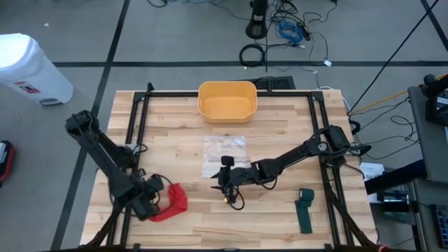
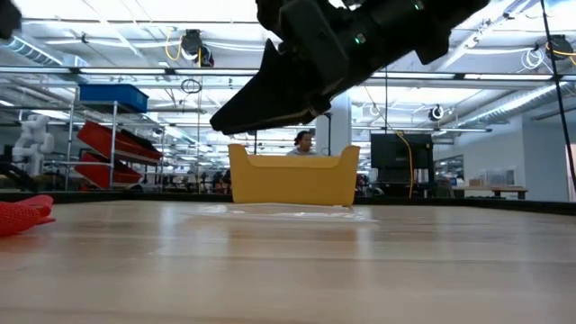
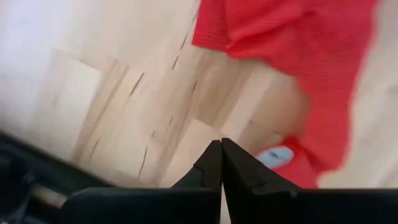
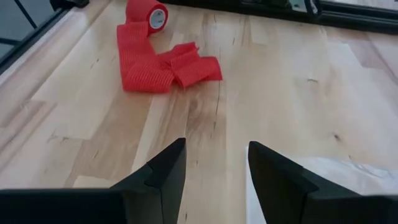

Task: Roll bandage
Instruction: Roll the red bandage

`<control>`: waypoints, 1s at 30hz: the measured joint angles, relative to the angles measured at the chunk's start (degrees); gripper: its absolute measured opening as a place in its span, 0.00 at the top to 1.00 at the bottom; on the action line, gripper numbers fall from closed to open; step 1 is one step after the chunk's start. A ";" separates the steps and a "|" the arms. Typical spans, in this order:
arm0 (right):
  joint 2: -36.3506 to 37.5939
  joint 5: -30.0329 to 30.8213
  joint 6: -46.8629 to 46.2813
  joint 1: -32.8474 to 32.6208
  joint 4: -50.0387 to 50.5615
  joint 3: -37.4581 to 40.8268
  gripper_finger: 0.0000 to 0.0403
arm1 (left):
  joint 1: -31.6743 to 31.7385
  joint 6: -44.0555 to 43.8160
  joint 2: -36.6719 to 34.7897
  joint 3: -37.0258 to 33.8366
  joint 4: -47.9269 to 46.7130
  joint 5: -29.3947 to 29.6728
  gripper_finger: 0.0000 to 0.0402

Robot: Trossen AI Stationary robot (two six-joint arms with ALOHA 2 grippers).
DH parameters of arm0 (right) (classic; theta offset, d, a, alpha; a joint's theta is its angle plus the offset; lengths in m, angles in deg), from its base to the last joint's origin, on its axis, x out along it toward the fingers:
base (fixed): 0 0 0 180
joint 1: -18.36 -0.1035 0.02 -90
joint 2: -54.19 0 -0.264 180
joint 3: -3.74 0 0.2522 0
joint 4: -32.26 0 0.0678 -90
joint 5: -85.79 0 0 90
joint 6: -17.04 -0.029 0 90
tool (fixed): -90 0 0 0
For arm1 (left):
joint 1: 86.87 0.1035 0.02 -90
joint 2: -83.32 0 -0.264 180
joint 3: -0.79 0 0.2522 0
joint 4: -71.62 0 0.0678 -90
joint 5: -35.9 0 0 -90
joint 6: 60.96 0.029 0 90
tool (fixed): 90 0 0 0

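I need to back my left gripper off, as its fingertips are shut beside the roll, then open it and take the roll (image 3: 285,167) by its rim before carrying it to the middle.
A red bandage (image 1: 175,201) lies partly unrolled on the wooden table near the front left. Its roll with a white core (image 4: 152,15) is at the end toward the table's left, and the loose strip (image 4: 168,68) lies crumpled and flat beside it. It also shows in the low view (image 2: 22,216). My left gripper (image 1: 155,198) is shut and empty, its fingertips (image 3: 221,146) over bare wood just beside the roll (image 3: 277,155). My right gripper (image 1: 225,183) is open and empty above the table's middle, its fingers (image 4: 214,165) pointing toward the red bandage.
A dark green bandage (image 1: 305,210) lies at the front right. A clear plastic bag (image 1: 225,155) lies flat at the middle. A yellow bin (image 1: 227,100) stands at the far edge. Black frame rails (image 1: 133,126) run along the table's sides.
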 joint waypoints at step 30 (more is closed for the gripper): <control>-0.02 0.06 5.65 0.00 -14.34 7.85 0.31 | -18.17 -3.73 7.17 3.86 12.24 -1.25 0.71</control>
